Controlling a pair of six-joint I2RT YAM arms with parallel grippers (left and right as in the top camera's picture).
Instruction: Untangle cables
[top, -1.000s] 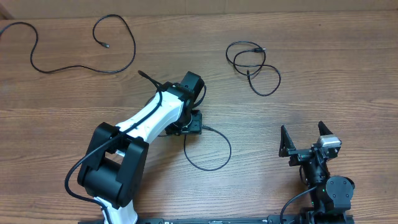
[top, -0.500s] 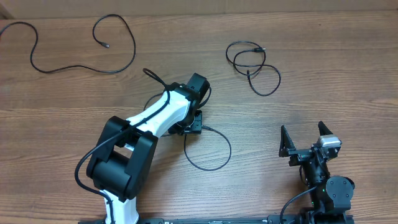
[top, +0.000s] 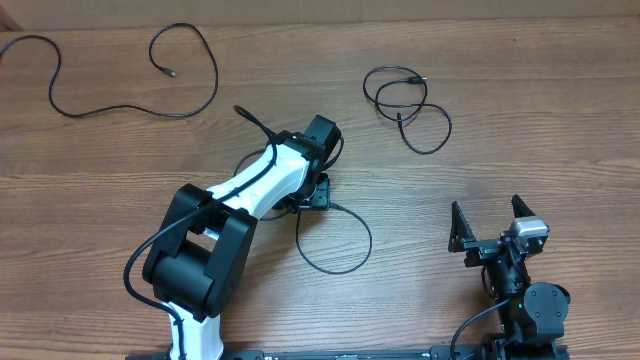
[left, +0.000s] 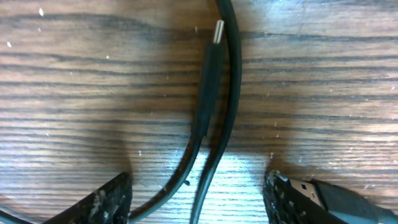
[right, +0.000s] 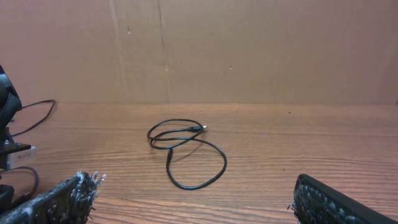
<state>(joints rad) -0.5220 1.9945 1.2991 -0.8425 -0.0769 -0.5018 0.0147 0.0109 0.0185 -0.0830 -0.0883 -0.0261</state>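
Observation:
The cable's plug end is next to another part of the loop, so next my left gripper grabs the cable (left: 186, 159) behind the plug together with the strand beside it and pulls the plug end clear.
A black cable loop (top: 335, 240) lies mid-table with its end under my left gripper (top: 318, 192). In the left wrist view the gripper (left: 198, 199) is open, its fingers on either side of two black strands and a plug end (left: 210, 68) lying on the wood. A second coiled black cable (top: 405, 105) lies at the back right and shows in the right wrist view (right: 186, 152). A third black cable (top: 130, 75) lies at the back left. My right gripper (top: 492, 228) is open and empty near the front right.
The left arm's own black lead (top: 255, 135) arcs over the arm. A brown cardboard wall (right: 199, 50) stands behind the table's far edge.
The left arm has shifted slightly to the right and back over the cable's end. The right arm has not moved.

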